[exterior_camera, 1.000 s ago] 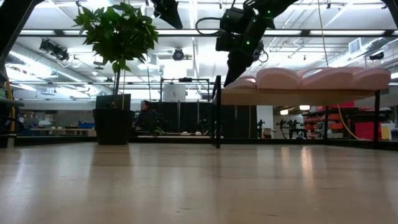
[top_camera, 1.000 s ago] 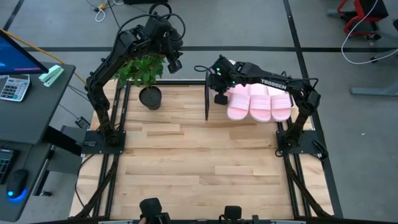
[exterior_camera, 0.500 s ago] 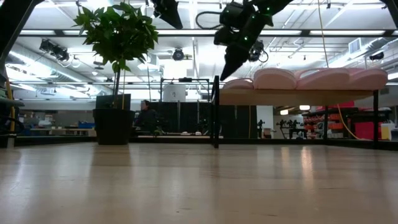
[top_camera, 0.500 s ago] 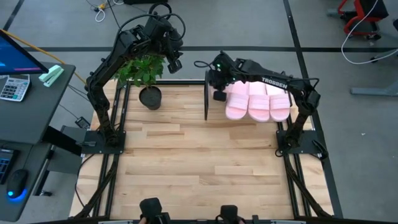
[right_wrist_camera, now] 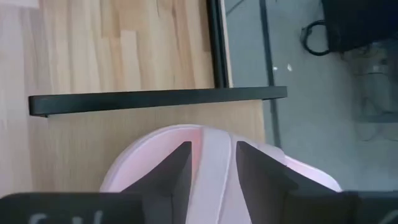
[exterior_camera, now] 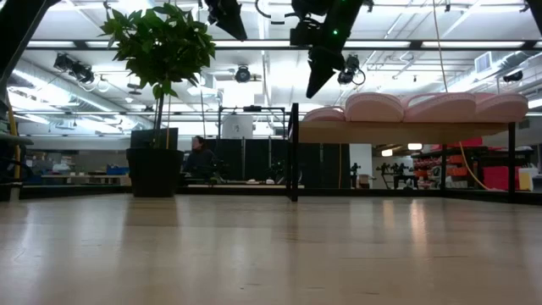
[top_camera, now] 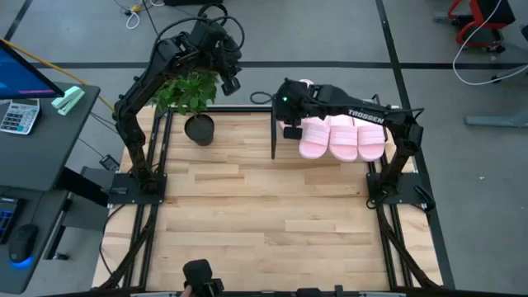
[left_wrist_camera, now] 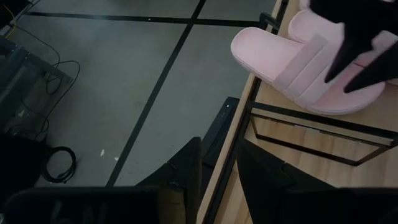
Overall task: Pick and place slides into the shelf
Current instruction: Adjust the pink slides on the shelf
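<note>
My right gripper should take that heel (top_camera: 307, 82) from behind and straighten the end slide, because it lies crooked with its heel past the shelf's far edge.
Several pale pink slides (top_camera: 345, 139) lie side by side, soles down, on the shelf's (exterior_camera: 406, 132) wood top at the table's far right. My right gripper (right_wrist_camera: 211, 152) hovers open just above the leftmost slide (right_wrist_camera: 214, 162), over its strap, and is clear of it in the low view (exterior_camera: 315, 88). My left gripper (left_wrist_camera: 217, 163) waits just right of the potted plant's leaves (top_camera: 191, 91), fingers slightly apart and nothing between them. The left wrist view shows that slide (left_wrist_camera: 292, 62) with my right gripper (left_wrist_camera: 354, 43) over it.
A potted plant in a black pot (top_camera: 199, 129) stands at the far left of the table. The shelf's black frame post (top_camera: 274, 139) marks its left end. Bare wood tabletop (top_camera: 264, 223) fills the middle and near side. A person (exterior_camera: 201, 158) sits far behind the table.
My right gripper has risen off the leftmost slide and drifted a little toward the table's left. That slide stays lying on the shelf beside the others.
</note>
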### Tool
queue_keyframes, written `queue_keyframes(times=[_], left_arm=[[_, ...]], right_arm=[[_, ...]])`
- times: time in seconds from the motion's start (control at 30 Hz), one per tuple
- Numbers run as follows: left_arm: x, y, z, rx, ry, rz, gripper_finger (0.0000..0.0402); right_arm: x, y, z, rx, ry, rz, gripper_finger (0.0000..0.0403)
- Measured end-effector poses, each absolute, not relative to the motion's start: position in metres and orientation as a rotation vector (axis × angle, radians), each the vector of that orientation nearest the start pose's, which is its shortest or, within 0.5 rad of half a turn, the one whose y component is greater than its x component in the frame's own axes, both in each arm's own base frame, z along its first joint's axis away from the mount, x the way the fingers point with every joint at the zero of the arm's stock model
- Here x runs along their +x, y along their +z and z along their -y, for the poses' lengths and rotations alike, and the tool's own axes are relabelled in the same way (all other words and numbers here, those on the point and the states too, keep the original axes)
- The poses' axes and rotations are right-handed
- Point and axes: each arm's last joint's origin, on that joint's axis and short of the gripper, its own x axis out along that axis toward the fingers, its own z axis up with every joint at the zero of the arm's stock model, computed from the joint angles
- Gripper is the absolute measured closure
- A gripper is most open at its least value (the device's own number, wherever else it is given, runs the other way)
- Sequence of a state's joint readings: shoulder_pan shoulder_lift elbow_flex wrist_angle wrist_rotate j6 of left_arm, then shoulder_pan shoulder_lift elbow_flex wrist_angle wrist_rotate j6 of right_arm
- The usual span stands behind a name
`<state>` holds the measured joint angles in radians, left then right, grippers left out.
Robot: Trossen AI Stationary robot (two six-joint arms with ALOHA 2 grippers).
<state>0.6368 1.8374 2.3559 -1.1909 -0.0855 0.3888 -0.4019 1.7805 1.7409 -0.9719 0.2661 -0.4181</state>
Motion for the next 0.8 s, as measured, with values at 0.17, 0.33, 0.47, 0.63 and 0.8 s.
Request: queue_keyframes(times=[0.17, 0.33, 0.47, 0.63, 0.8], left_arm=[[0.275, 0.472, -0.214, 0.174, 0.568, -0.785, 0.0294], [0.271, 0.472, -0.219, 0.173, 0.580, -0.789, 0.0294], [0.269, 0.472, -0.222, 0.163, 0.570, -0.784, 0.0294], [0.267, 0.471, -0.224, 0.177, 0.558, -0.790, 0.0294], [0.267, 0.471, -0.223, 0.183, 0.552, -0.796, 0.0294]], right_arm=[[0.344, 0.331, 0.140, -0.348, -0.419, -1.166, 0.0262], [0.342, 0.320, 0.138, -0.320, -0.459, -1.205, 0.0254], [0.340, 0.312, 0.139, -0.323, -0.477, -1.234, 0.0251], [0.337, 0.301, 0.143, -0.311, -0.478, -1.266, 0.0254], [0.337, 0.294, 0.144, -0.310, -0.483, -1.272, 0.0293]])
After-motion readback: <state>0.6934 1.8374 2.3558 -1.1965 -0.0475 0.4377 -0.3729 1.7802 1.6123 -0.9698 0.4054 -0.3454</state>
